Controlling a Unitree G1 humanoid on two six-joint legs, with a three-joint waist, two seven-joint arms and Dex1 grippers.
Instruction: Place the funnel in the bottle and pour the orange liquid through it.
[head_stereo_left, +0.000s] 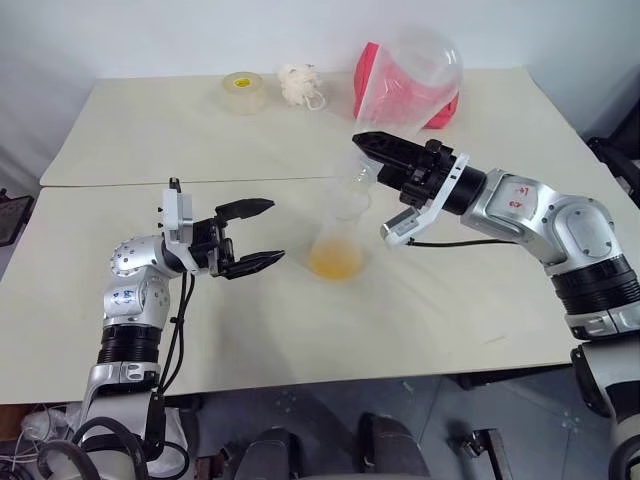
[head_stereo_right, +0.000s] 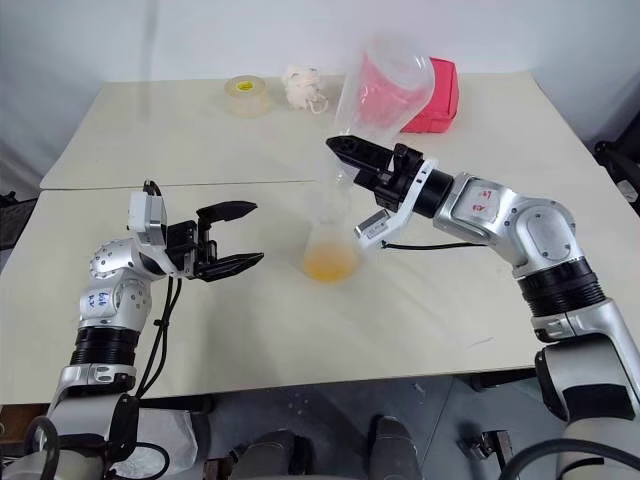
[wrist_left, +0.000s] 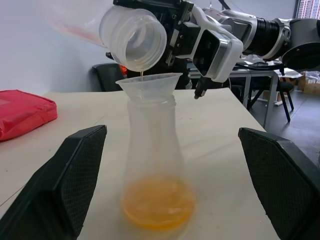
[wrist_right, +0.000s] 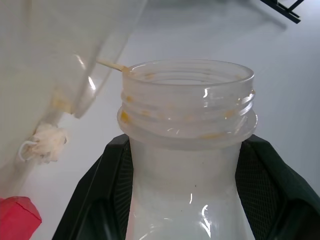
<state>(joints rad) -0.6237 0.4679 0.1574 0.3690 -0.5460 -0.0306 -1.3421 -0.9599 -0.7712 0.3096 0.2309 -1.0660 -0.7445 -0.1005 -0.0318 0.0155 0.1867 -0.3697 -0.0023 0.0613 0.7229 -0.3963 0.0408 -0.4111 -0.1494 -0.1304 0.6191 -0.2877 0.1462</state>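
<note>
My right gripper has the clear flask. It will stand the flask on the front tabletop (head_stereo_left: 434, 229) beside the bottle, across the seam from the red pouch.
The bottle (head_stereo_left: 341, 225) stands upright mid-table with the clear funnel (wrist_left: 149, 85) seated in its neck. Orange liquid (wrist_left: 157, 202) pools in its base. My right gripper (head_stereo_left: 368, 152) is shut on the neck of a second clear flask (wrist_right: 187, 115), tipped mouth-down over the funnel with its base raised toward the back. A thin trickle falls from the flask's threaded mouth (wrist_left: 135, 37) into the funnel, and orange drops cling inside the neck. My left gripper (head_stereo_left: 258, 236) is open, a short way left of the bottle and level with its lower half, touching nothing.
At the back of the table lie a tape roll (head_stereo_left: 243, 91), a white crumpled wad (head_stereo_left: 302, 85) and a red pouch (head_stereo_right: 436, 95), which sits behind the raised flask. A seam (head_stereo_left: 120, 184) runs between the two tabletops. The front table edge (head_stereo_left: 300, 382) is near.
</note>
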